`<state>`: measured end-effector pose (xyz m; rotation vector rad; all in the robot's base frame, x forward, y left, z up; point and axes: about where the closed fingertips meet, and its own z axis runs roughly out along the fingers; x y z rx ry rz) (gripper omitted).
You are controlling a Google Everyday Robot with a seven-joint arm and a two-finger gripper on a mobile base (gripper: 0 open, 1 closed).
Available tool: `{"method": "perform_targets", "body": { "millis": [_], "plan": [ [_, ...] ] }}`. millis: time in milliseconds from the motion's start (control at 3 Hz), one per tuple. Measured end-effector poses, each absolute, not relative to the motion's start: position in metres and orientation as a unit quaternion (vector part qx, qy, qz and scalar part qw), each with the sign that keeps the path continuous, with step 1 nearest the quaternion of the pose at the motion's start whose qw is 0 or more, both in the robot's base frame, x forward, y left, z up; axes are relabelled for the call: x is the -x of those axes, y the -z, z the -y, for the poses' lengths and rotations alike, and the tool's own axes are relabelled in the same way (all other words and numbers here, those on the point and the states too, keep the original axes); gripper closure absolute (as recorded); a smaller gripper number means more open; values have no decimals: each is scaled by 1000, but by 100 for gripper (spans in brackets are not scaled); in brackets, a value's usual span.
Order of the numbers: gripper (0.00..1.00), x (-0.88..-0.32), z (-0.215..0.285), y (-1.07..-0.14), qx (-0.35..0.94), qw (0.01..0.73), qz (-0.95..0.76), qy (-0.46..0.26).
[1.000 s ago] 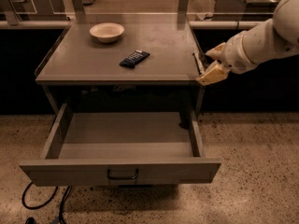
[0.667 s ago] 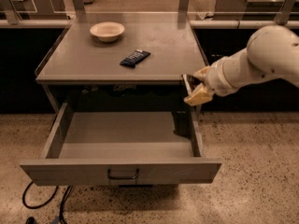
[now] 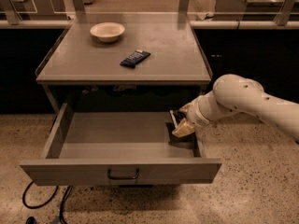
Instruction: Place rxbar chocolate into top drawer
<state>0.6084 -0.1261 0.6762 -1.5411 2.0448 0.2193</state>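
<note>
My gripper needs to release the rxbar chocolate on the bottom of the drawer, a short way in from the drawer's side point(image 3: 165, 134) nearest my arm. The chocolate is held just above the drawer floor.
The top drawer point(image 3: 70, 168) is pulled wide open under the grey table; its dark handle point(image 3: 123, 174) sits at the centre of the front panel. My gripper point(image 3: 179, 123) is low inside the drawer at its right end, close to the right wall. It is shut on the rxbar chocolate point(image 3: 173, 120), a thin dark bar with a pale edge, held edge-on just above the drawer floor. A dark blue wrapped bar point(image 3: 134, 58) lies on the table top.
A pale bowl point(image 3: 107, 31) stands at the back left of the table point(image 3: 177, 64). My arm point(image 3: 252, 101) reaches in from the right, past the table's right front leg. A black cable point(image 3: 42, 200) lies on the speckled floor at the front left.
My gripper has moved with the bar from the table's right edge down and to the left, into the right end of the open drawer.
</note>
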Motion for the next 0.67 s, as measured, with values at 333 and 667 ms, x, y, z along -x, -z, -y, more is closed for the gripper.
{"method": "perform_targets", "body": {
  "millis": [333,667],
  "plan": [
    [100,-608,126,-676,575,282,-763,-82],
    [100,-609,117,-663,584,277,-757,-97]
  ]
}}
